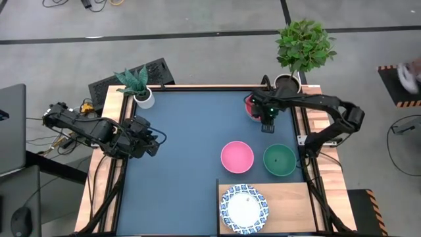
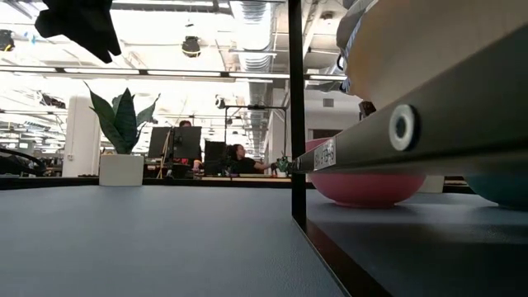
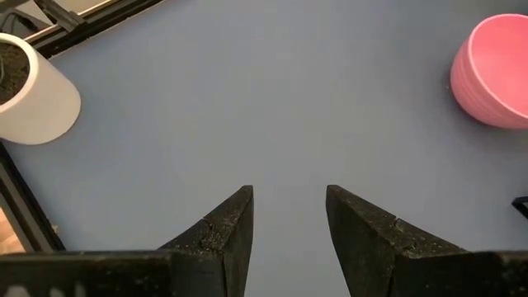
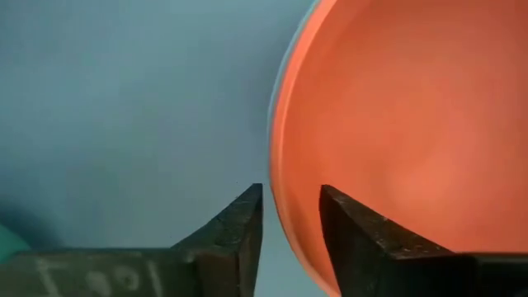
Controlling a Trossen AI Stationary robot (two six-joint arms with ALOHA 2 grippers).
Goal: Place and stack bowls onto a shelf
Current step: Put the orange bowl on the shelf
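Observation:
The blue bowl's edge hugs the red bowl between my right fingers, so next I pinch only the red rim [image 4: 280, 161] to lift the red bowl out.
A red bowl [image 1: 250, 108] sits at the table's far right. My right gripper [image 1: 267, 122] points down over its near rim and is open. In the right wrist view, one finger [image 4: 355, 239] stands over the bowl's inside and the other [image 4: 235, 231] outside the rim [image 4: 279, 206], with table showing between. A pink bowl [image 1: 237, 157] and a green bowl [image 1: 279, 160] rest on the table just beyond the shelf [image 1: 289, 210]. A white plate with a blue pattern [image 1: 243, 209] stands on the shelf. My left gripper [image 3: 289, 210] hangs open above the table's left side.
A white pot with a spiky plant [image 1: 141, 95] stands at the far left corner. A leafy plant in a pot [image 1: 299, 49] is at the far right corner, close behind the red bowl. The dark blue tabletop [image 1: 184, 145] lies bare between the arms.

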